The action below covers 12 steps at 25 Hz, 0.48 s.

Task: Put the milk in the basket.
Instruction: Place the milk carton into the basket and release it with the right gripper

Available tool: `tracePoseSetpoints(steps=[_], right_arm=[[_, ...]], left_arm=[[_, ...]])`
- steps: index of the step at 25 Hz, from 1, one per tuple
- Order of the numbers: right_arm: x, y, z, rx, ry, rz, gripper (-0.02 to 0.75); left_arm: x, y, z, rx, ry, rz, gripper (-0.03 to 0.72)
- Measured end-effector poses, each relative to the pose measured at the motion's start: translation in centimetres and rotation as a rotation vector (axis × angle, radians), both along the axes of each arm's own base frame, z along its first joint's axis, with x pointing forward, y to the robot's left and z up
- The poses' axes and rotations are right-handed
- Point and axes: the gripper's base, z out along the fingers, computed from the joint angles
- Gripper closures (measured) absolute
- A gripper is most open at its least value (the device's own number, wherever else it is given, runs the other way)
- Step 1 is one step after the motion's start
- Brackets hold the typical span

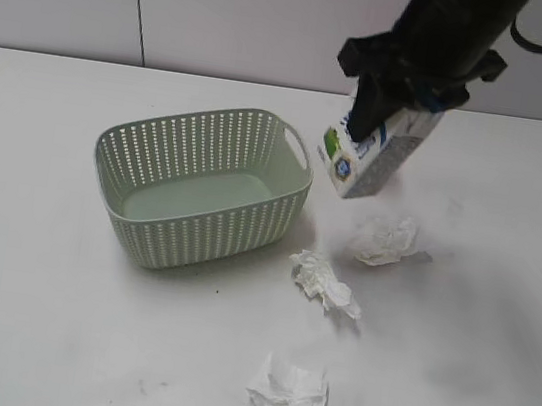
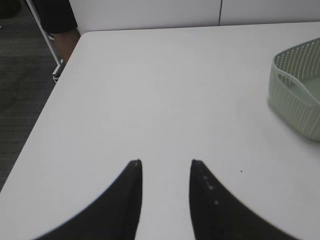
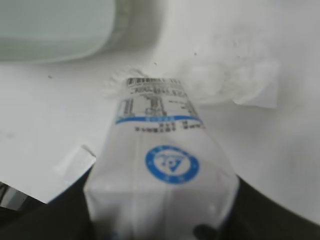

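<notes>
The robot's right gripper needs to release the milk, now held tilted beside the basket, on the basket's bottom near its front side (image 1: 229, 198), toward the end of the basket where the tissues are.
The milk (image 1: 370, 156) is a small white carton with blue patches and a green logo. My right gripper (image 1: 390, 109) is shut on it and holds it tilted in the air, just right of the basket. In the right wrist view the milk (image 3: 160, 150) fills the middle between the dark fingers. The basket (image 1: 203, 185) is pale sage-green, perforated and empty, at centre left; its corner shows in the left wrist view (image 2: 295, 95) and the right wrist view (image 3: 55, 30). My left gripper (image 2: 165, 162) is open and empty over bare table, left of the basket.
Three crumpled white tissues lie on the white table: one (image 1: 385, 241) below the milk, one (image 1: 325, 281) by the basket's front right corner, one (image 1: 288, 389) near the front. The table's left edge (image 2: 55, 95) drops to a dark floor.
</notes>
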Motion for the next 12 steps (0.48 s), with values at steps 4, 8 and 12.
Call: tracePoseSetpoints(steps=[4, 8, 12], right_arm=[[-0.6, 2.8, 3.4, 0.067, -0.099, 0.068, 0.402], [-1.6, 5.6, 5.9, 0.123, -0.184, 0.136, 0.402], [-1.4, 8.6, 5.2, 0.123, -0.209, 0.192, 0.402]], left_arm=[[0.0, 0.0, 0.0, 0.000, 0.000, 0.000, 0.449], [0.0, 0.0, 0.0, 0.000, 0.000, 0.000, 0.449], [0.0, 0.0, 0.0, 0.000, 0.000, 0.000, 0.449]])
